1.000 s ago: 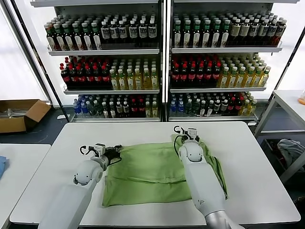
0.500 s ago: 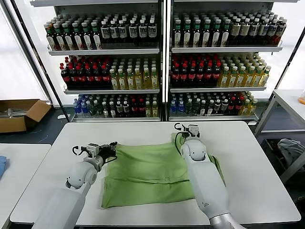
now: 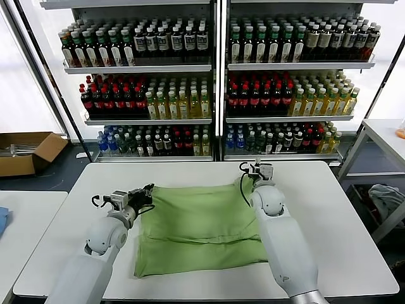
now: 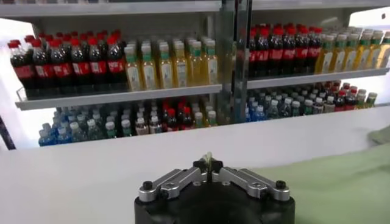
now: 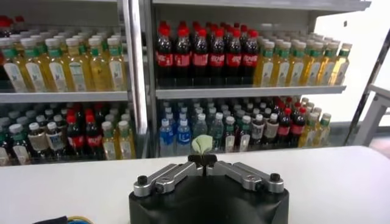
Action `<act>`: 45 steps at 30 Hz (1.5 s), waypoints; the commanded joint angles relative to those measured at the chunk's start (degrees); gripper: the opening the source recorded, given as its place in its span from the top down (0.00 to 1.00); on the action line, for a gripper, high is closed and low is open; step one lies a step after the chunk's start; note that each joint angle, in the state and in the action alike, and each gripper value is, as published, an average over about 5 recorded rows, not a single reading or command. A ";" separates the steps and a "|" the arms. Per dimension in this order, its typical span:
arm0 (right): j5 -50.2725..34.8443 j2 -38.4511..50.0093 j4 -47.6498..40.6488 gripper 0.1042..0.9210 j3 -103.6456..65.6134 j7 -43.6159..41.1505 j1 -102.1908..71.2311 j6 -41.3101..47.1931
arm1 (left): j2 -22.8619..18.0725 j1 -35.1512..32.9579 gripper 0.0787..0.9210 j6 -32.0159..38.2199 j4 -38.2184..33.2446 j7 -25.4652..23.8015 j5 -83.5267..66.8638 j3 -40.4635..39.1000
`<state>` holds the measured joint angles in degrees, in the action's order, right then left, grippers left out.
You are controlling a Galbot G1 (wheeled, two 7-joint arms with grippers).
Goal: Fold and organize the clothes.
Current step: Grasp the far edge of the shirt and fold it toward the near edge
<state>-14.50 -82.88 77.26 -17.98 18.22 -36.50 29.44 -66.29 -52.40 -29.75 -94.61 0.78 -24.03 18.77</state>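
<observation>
Next, my left gripper releases the light green shirt's far corner at the near end of the shirt's middle fold line (image 3: 147, 234).
The light green shirt (image 3: 199, 228) is spread out, its near part on the white table (image 3: 335, 228) and its far part held up, plain side up, with a fold line across its middle. My left gripper (image 3: 149, 192) is shut on the shirt's far left corner, and a sliver of green cloth shows between its fingertips in the left wrist view (image 4: 208, 163). My right gripper (image 3: 248, 180) is shut on the far right corner, and a tuft of green cloth sticks out of it in the right wrist view (image 5: 202, 145). The shirt's edge also shows in the left wrist view (image 4: 341, 182). Collar, buttons and print are hidden.
Shelves of bottles (image 3: 215, 82) stand behind the table. A cardboard box (image 3: 28, 152) sits on the floor at far left. A second table (image 3: 25, 221) with a small blue cloth (image 3: 2, 221) is at left. A grey-blue cloth bundle (image 3: 386, 197) lies at right.
Both grippers have moved up with the shirt's corners, lifting the far part of the cloth. The bunched part at the right has been smoothed out.
</observation>
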 commanded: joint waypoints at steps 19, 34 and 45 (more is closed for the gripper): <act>1.29 1.87 22.54 1.00 -1.43 3.20 -18.76 0.92 | -1.02 -14.49 0.98 2.61 -13.64 -1.18 2.91 6.16; 1.95 2.12 30.45 1.00 -4.57 4.11 -30.35 2.35 | -2.07 -18.53 0.98 3.28 -13.70 -2.20 5.23 6.13; 3.30 1.66 32.35 1.00 -4.87 4.65 -34.84 2.24 | -2.69 -22.03 0.98 3.71 -14.96 -2.66 6.27 7.00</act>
<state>-11.76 -81.20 106.80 -22.46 22.62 -66.50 31.55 -68.77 -71.37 -26.09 -108.05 -1.73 -18.51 25.42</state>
